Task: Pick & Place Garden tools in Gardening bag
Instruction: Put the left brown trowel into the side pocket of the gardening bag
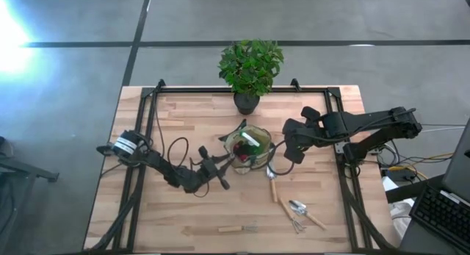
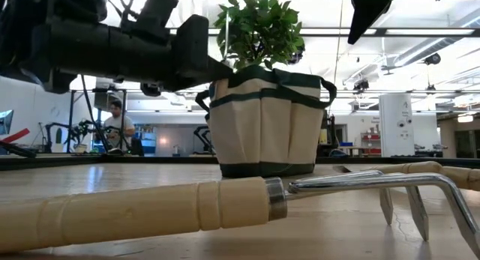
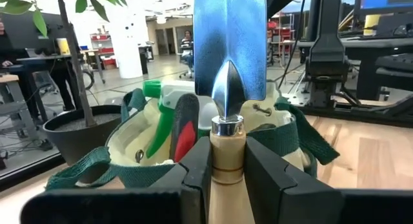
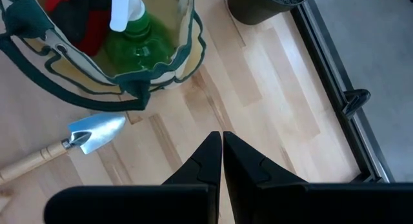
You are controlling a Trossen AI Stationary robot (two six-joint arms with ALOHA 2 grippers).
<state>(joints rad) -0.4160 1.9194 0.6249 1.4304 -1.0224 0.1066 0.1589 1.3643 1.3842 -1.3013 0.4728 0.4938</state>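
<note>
My left gripper will release the silver trowel against the outer near side of the gardening bag (image 1: 239,159), below the bag's rim. The trowel is now upright before the bag's opening.
My left gripper (image 3: 227,161) is shut on a wooden-handled silver trowel (image 3: 229,50). It is held upright at the gardening bag, in the table's middle, with the blade just before the bag's mouth (image 3: 129,137). A green spray bottle (image 3: 158,121) and a red item (image 3: 182,137) stand inside the bag. My right gripper (image 1: 297,153) hangs shut above the table to the bag's right, its fingers (image 4: 210,153) pointing down at bare wood, touching nothing. My left gripper pinches the trowel's wooden handle (image 3: 227,175) between its two fingers, just below the metal collar. The fingers lie level across the handle, coming from the table's left. The blade sticks up above the fingertips by the bag, and the trowel is lifted clear of the table.
A second trowel (image 1: 272,180) lies just right of the bag on the near side. Another trowel and a fork (image 1: 301,211) lie nearer the front, and a rake (image 1: 239,228) lies at the front edge. The potted plant (image 1: 247,102) stands behind the bag. A metal frame rail (image 4: 335,69) edges the table.
</note>
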